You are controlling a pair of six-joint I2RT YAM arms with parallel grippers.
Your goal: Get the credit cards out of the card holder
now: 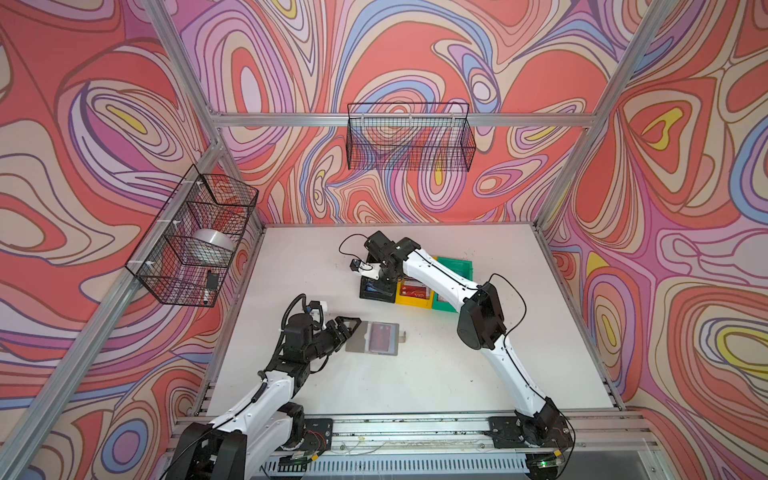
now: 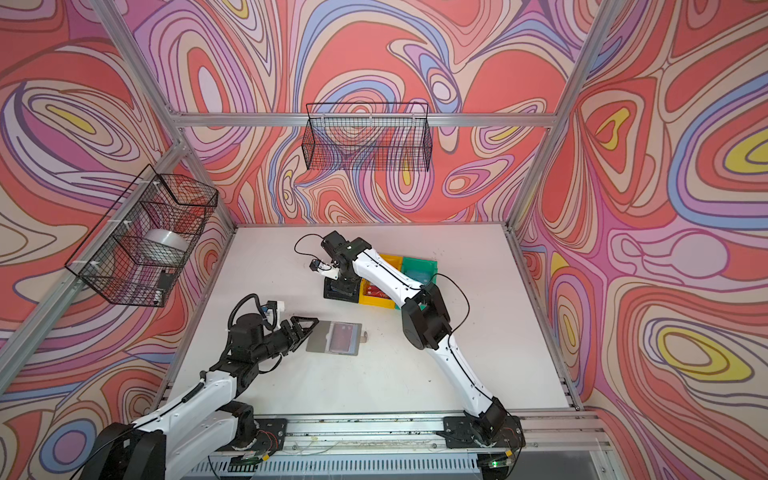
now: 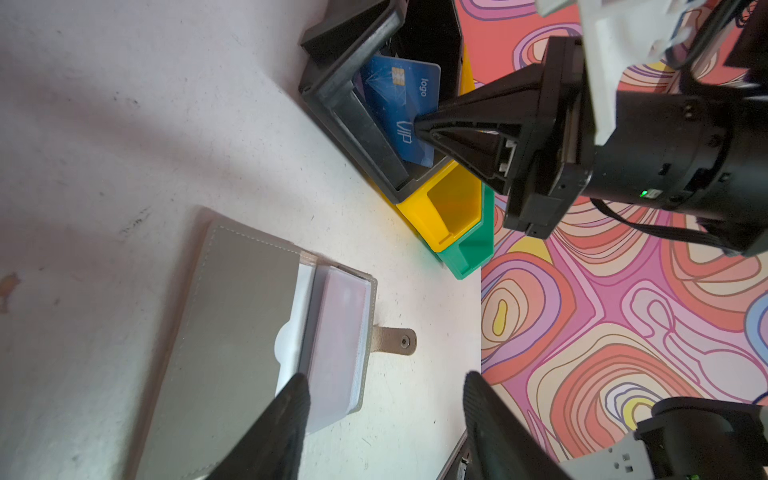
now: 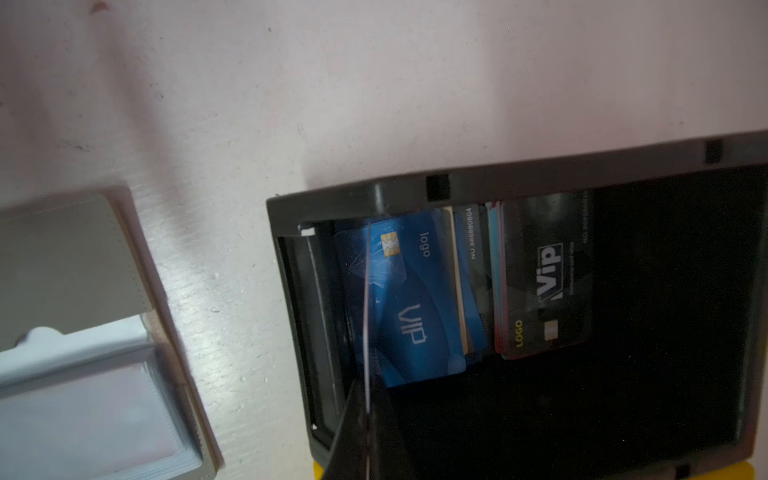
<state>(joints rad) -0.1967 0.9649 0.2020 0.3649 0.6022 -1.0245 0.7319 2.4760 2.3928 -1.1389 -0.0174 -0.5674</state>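
My right gripper is going to let go of the thin card in the black bin, up against the front of the blue card (image 1: 385, 293) (image 4: 365, 316).
The grey card holder (image 1: 360, 337) (image 2: 322, 338) (image 3: 232, 332) (image 4: 70, 270) lies open on the table, no card (image 1: 382, 336) (image 2: 343, 336) showing in its clear sleeves. My left gripper (image 1: 349, 328) (image 2: 305, 326) (image 3: 384, 376) is open at the holder's left edge, one finger over the sleeves, nothing between the jaws. My right gripper (image 1: 380, 284) (image 2: 343, 286) (image 3: 419, 126) (image 4: 368, 415) is shut on a thin card (image 4: 367, 316) seen edge-on, down in the black bin (image 1: 368, 296) (image 4: 540, 183). A blue card (image 3: 399, 108) (image 4: 415, 299) stands in that bin.
A yellow bin (image 1: 411, 302) (image 3: 453, 208) holding a red card (image 1: 415, 289) and a green bin (image 1: 455, 266) stand next to the black one. A black card (image 4: 544, 282) and others lie in the black bin. Wire baskets (image 1: 409, 137) (image 1: 195, 237) hang on the walls.
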